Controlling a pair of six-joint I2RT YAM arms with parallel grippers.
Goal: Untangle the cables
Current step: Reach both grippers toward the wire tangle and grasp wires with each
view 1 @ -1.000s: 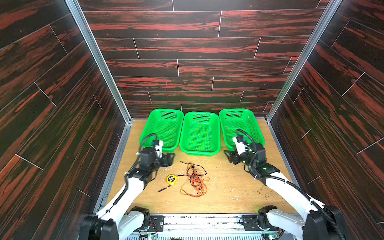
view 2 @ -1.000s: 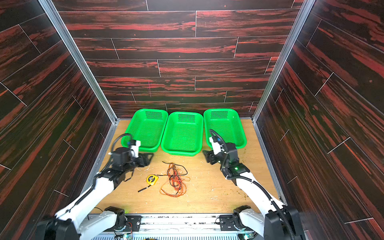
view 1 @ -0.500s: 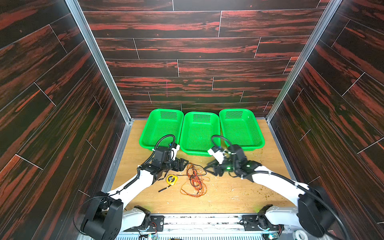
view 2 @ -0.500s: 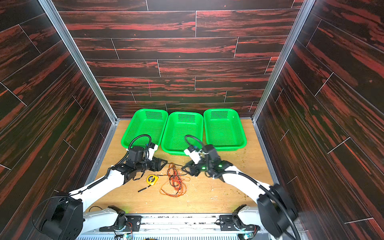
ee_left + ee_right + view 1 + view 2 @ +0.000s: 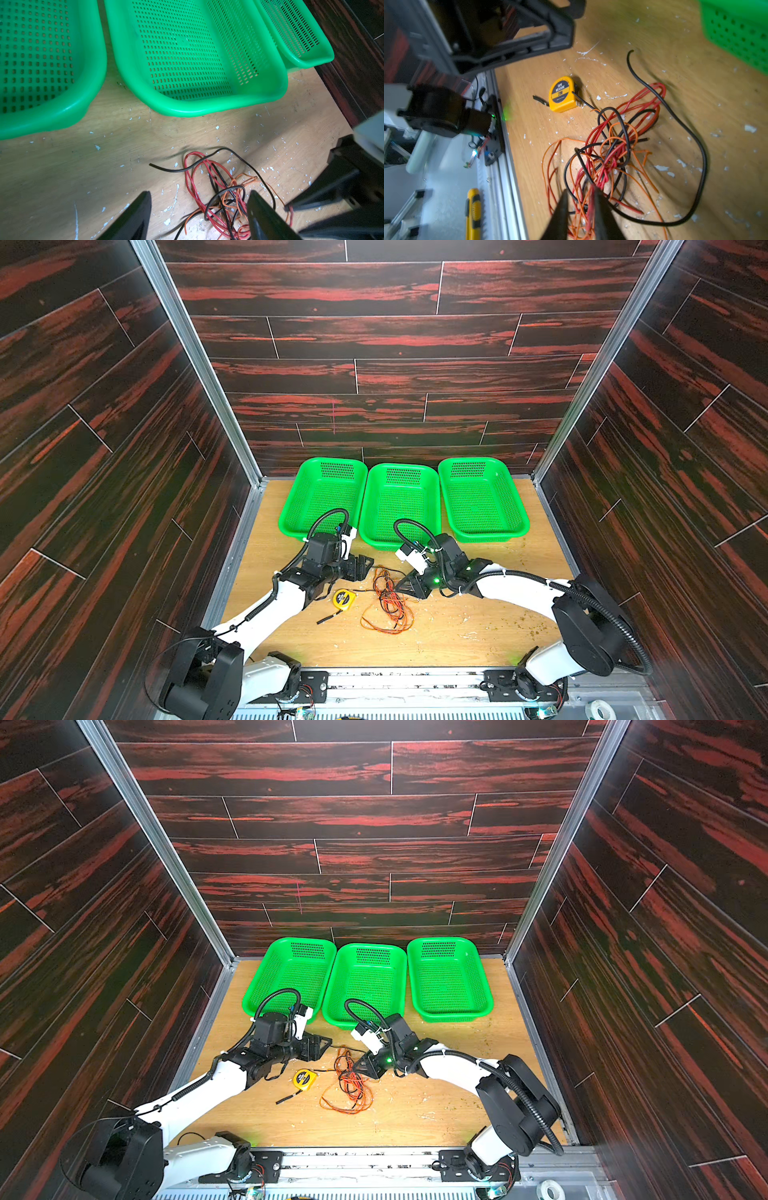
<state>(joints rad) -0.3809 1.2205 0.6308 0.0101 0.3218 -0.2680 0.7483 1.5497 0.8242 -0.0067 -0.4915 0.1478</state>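
Note:
The black cable crosses the red strands of cable at my right gripper's fingers, so I will retake only the red strands of cable (image 5: 591, 200) before my left gripper pulls the black cable.
The cables (image 5: 388, 603) (image 5: 349, 1085) lie as one loose tangle of thin black, red and orange wire on the wooden table, in both top views. My left gripper (image 5: 368, 563) (image 5: 199, 192) hovers open at the tangle's far left edge, and some loops lie between its fingers without touching them. My right gripper (image 5: 398, 587) (image 5: 580, 190) comes in from the right side of the cables (image 5: 612, 149). Its jaws stand narrow with red and orange strands loose between them, not yet pinched. A black end (image 5: 166, 169) trails out towards the baskets.
A yellow tape measure (image 5: 344, 598) (image 5: 562, 94) with a short black wrist strap lies just left of the tangle. Three green baskets (image 5: 494, 536) line the back of the table. A yellow utility knife (image 5: 473, 209) lies beyond the front rail.
Both arms swung in from the basket fronts to the tangle. The right gripper's jaws narrowed from wide open onto strands. The left gripper stayed open.

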